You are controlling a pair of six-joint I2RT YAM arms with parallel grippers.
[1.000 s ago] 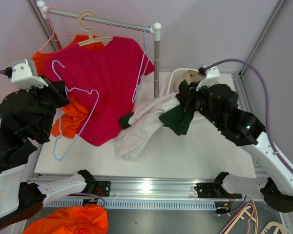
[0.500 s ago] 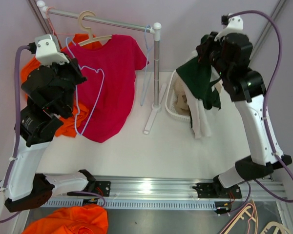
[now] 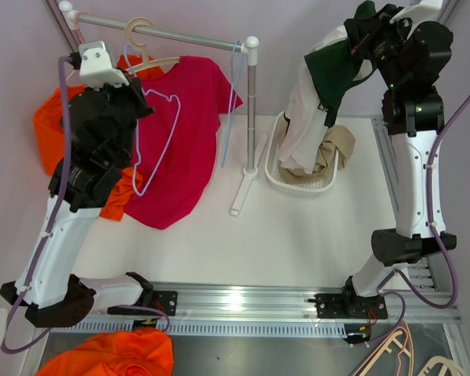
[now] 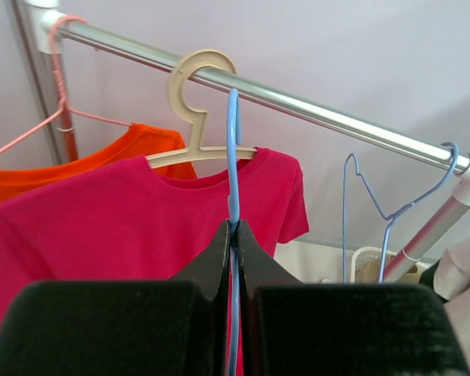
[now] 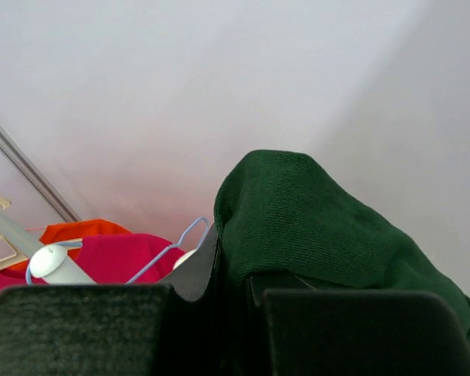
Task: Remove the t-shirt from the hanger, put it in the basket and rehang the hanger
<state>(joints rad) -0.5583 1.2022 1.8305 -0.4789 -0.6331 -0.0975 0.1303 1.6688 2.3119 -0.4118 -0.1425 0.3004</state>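
Next, my right gripper lets go of the white and dark green t-shirt in the white basket, on top of the beige cloth point(image 3: 303, 161).
My left gripper point(image 3: 131, 108) is shut on the hook of an empty blue wire hanger point(image 3: 163, 133) and holds it up by the rail point(image 3: 188, 35). In the left wrist view the blue wire point(image 4: 233, 157) runs up from my gripper point(image 4: 235, 227) to just below the rail point(image 4: 313, 110). A magenta t-shirt point(image 3: 184, 141) hangs on a cream hanger point(image 3: 141, 35). My right gripper point(image 3: 360, 43) is raised high and shut on a dark green t-shirt point(image 3: 333, 74), which covers only the lower right part of the right wrist view point(image 5: 313, 211). The white part of the same t-shirt point(image 3: 301, 129) hangs over the basket.
A white basket point(image 3: 286, 184) with beige cloth stands right of the rack's post. A second blue hanger point(image 3: 233, 94) hangs at the rail's right end. An orange t-shirt point(image 3: 51, 125) hangs at the left. Orange cloth point(image 3: 117, 356) and spare hangers point(image 3: 407, 352) lie below the table's front edge.
My left arm has lifted the blue hanger up to the rail. My right arm has swung up and back, carrying the green and white t-shirt from left of the basket to above it.
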